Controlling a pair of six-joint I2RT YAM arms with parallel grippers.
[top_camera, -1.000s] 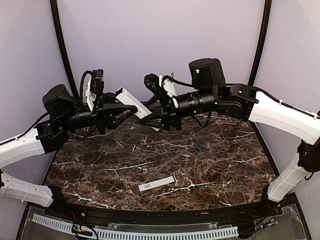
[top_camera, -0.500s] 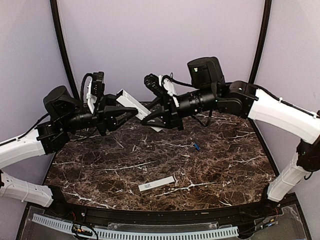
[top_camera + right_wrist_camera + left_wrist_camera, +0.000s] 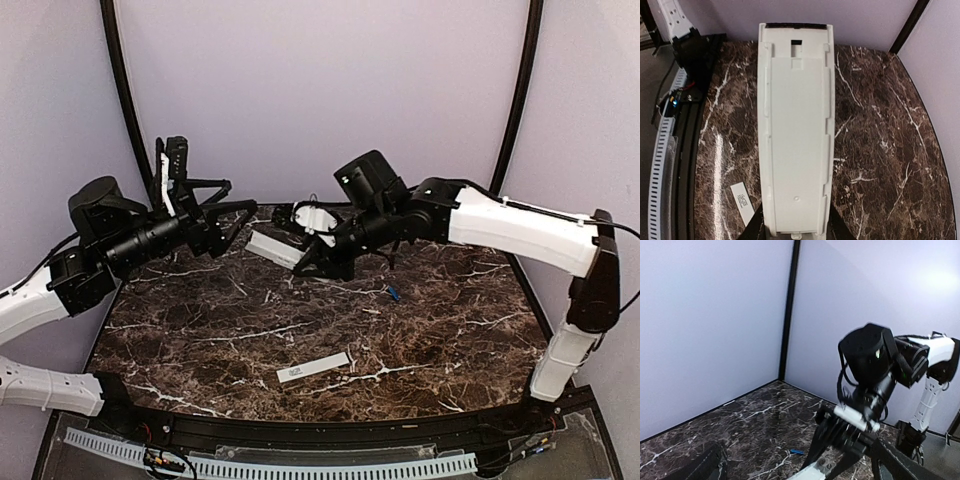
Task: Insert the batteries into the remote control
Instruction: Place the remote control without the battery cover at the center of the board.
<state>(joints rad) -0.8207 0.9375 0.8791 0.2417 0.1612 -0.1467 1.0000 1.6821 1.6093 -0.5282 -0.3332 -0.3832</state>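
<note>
The remote control, held high over the table, will be let go by my right gripper on the marble table point(image 3: 311, 326), just behind the white strip with the dark label.
My right gripper point(image 3: 306, 262) is shut on one end of the remote control point(image 3: 270, 248), a slim white bar held high over the table. In the right wrist view the remote control point(image 3: 796, 125) runs away from the camera with its recessed face up, and the right gripper point(image 3: 796, 229) clamps its near end. My left gripper point(image 3: 240, 195) stands open just left of the remote, apart from it, with nothing between its fingers. One small blue battery point(image 3: 392, 294) lies on the marble; the left wrist view shows this battery point(image 3: 797, 452) beside the right arm.
A thin flat white strip point(image 3: 313, 368) with a dark label lies near the front of the marble table point(image 3: 450, 340); the strip point(image 3: 742, 200) also shows beside the remote. Lilac walls and black corner posts point(image 3: 118, 80) close in the back and sides.
The left gripper has let go of the remote, opened wide and drawn back to the left. The right arm has swung down and lowered the remote towards the table.
</note>
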